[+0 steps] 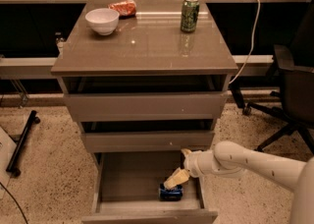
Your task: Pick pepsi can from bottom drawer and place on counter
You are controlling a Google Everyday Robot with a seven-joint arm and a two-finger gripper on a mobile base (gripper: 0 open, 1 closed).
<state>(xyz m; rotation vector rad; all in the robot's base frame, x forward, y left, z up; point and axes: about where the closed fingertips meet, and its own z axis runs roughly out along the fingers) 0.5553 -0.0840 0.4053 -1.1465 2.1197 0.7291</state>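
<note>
I need to next close my gripper on the arm-side end [177, 192] of the pepsi can that lies in the open bottom drawer.
The pepsi can [170, 192], dark blue, lies on its side near the front right of the open bottom drawer [122, 179]. My gripper [177, 170] reaches into the drawer from the right on a white arm. It is open and empty, and its lower cream finger [175, 179] hangs just above the can. The glossy grey-brown counter [147, 46] tops the cabinet.
On the counter stand a white bowl [102, 20], a red-orange snack bag [123, 8] and a green can [189, 14]. The two upper drawers are slightly open. A black office chair [289, 95] stands to the right, and a black stand base [22, 142] lies to the left.
</note>
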